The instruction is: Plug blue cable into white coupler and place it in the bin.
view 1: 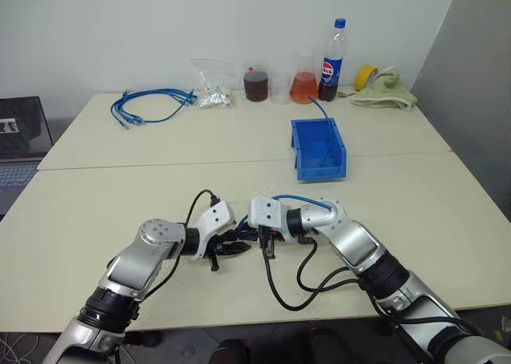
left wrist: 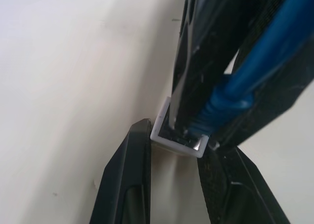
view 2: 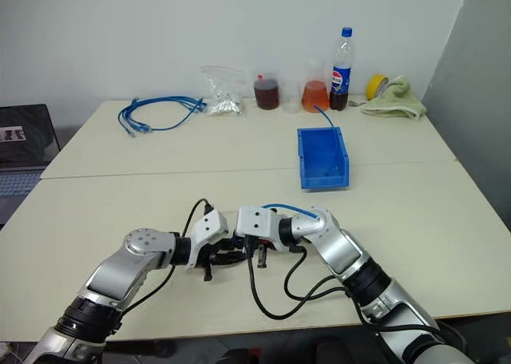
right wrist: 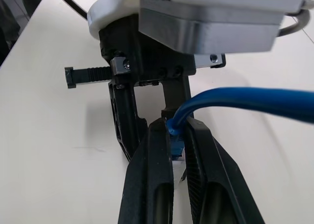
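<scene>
The blue cable's plug, now at the coupler's opening, will be released by my right gripper on the blue bin's bottom (view 1: 312, 153), next to the other blue cable that is already in it.
At the table's front middle my two grippers meet tip to tip. My left gripper (view 1: 235, 248) is shut on the white coupler (left wrist: 176, 143), a small white block held between its black fingers (left wrist: 125, 180). My right gripper (right wrist: 177, 135) is shut on the plug end of the blue cable (right wrist: 245, 98), which loops back over that wrist (view 1: 303, 199). The plug (left wrist: 221, 111) sits at the mouth of the coupler's dark socket; how deep it goes I cannot tell. The blue bin (view 1: 322, 172) stands open further back, right of centre, apart from both grippers.
Along the back edge are a coil of blue cables (view 1: 152, 104), a clear bag of parts (view 1: 214, 89), two jars (view 1: 256, 85), a cola bottle (view 1: 332, 61), yellow tape (view 1: 366, 77) and a green cloth (view 1: 387, 91). A laptop (view 1: 20, 136) sits far left.
</scene>
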